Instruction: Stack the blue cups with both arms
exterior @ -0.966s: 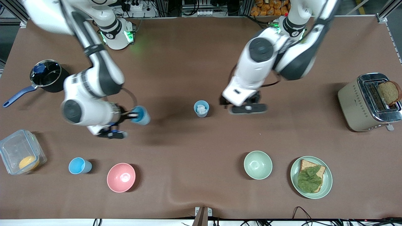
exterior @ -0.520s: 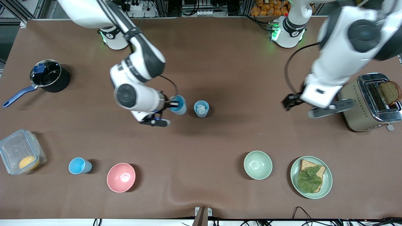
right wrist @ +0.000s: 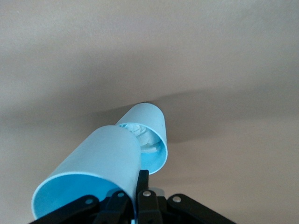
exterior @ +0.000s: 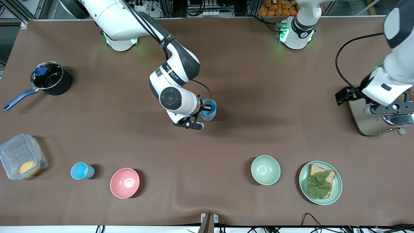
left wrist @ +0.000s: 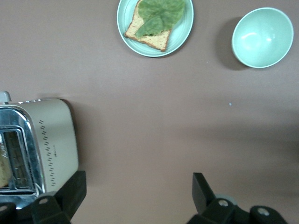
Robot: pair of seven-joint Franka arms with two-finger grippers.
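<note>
Next, my right gripper releases the sky-blue cup inside the other sky-blue cup (exterior: 207, 110) (right wrist: 145, 142) standing in the middle of the table.
My right gripper (exterior: 204, 108) is shut on the rim wall of a bright sky-blue cup (exterior: 210, 105), one finger inside and one outside. It holds the cup tilted right over the duller grey-blue cup (exterior: 208, 117), which stands mid-table. In the right wrist view the held cup (right wrist: 98, 158) overlaps the standing cup (right wrist: 152, 133), which has a crumpled white thing inside; my right gripper (right wrist: 128, 186) grips near the rim. My left gripper (exterior: 386, 110) is open and empty, up by the toaster (exterior: 368, 124). Its fingers (left wrist: 69, 193) frame bare table.
A third sky-blue cup (exterior: 82, 170) stands beside the pink bowl (exterior: 125, 183). Pale green bowl (exterior: 266, 170), plate (exterior: 338, 189) with bread and a leaf, pot (exterior: 50, 77), and a clear container (exterior: 19, 158) stand around the table's edges.
My right gripper carried the sky-blue cup toward the left arm's end, to just over the grey-blue cup. My left arm swung away from that cup to the toaster.
</note>
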